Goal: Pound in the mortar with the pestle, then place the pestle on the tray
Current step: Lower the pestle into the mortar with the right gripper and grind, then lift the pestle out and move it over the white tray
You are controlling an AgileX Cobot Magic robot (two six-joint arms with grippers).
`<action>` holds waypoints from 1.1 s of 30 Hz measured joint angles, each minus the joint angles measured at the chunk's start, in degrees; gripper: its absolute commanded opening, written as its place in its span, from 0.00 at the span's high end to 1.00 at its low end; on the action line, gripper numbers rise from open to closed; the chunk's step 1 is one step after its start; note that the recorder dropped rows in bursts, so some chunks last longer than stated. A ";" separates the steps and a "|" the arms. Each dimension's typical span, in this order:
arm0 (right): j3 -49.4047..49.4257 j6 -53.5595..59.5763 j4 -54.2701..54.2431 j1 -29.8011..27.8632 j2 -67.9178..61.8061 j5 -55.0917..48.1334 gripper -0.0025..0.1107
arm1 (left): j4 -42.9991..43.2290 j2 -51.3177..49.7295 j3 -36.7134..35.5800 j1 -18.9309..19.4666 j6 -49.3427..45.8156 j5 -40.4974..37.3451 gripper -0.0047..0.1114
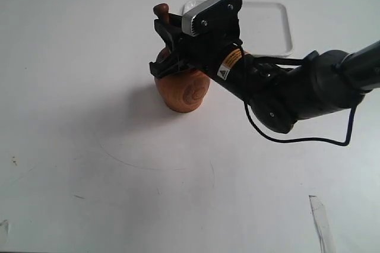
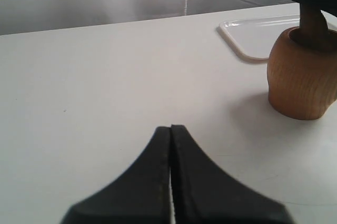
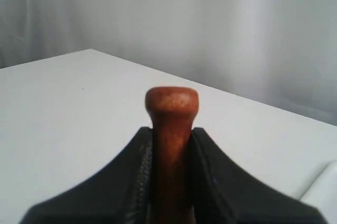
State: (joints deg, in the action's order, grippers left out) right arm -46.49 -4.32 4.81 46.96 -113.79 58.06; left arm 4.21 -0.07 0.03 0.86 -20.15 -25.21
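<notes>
My right gripper is going to put the pestle down in the half of the white tray (image 1: pixel 224 38) nearest the mortar.
The orange-brown mortar (image 1: pixel 183 91) stands upright near the middle of the white table, also in the left wrist view (image 2: pixel 303 74). My right gripper (image 1: pixel 168 39) is right above it, shut on the neck of the dark brown pestle (image 1: pixel 161 11). The pestle's knob (image 3: pixel 171 103) sticks up past the fingers (image 3: pixel 138 169), and its thick end goes down into the mortar's mouth (image 2: pixel 313 27). The white tray (image 1: pixel 270 26) lies just behind the mortar, partly hidden by the right arm. My left gripper (image 2: pixel 171 128) is shut on nothing, about as high as the right one and some way from the mortar.
A thin dark cable (image 1: pixel 309 140) loops from the right arm over the table. A strip of clear tape (image 1: pixel 319 220) lies near the front right corner. Faint pencil-like arcs mark the tabletop in front of the mortar.
</notes>
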 measured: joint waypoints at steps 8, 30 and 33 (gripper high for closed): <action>-0.25 0.00 -0.42 0.00 0.49 2.00 0.98 | 0.00 0.00 0.00 0.00 0.00 0.00 0.96; -7.27 40.42 -17.31 -14.39 18.11 -39.96 0.98 | 0.00 0.00 0.00 0.00 0.00 0.00 0.96; -11.64 42.28 -11.93 -15.94 13.48 -47.09 0.98 | 0.00 0.00 0.00 0.00 0.00 0.00 0.96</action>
State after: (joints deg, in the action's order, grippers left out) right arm -58.14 37.96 -7.12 31.02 -100.30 10.97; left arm 4.21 -0.07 0.03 0.86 -20.15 -25.21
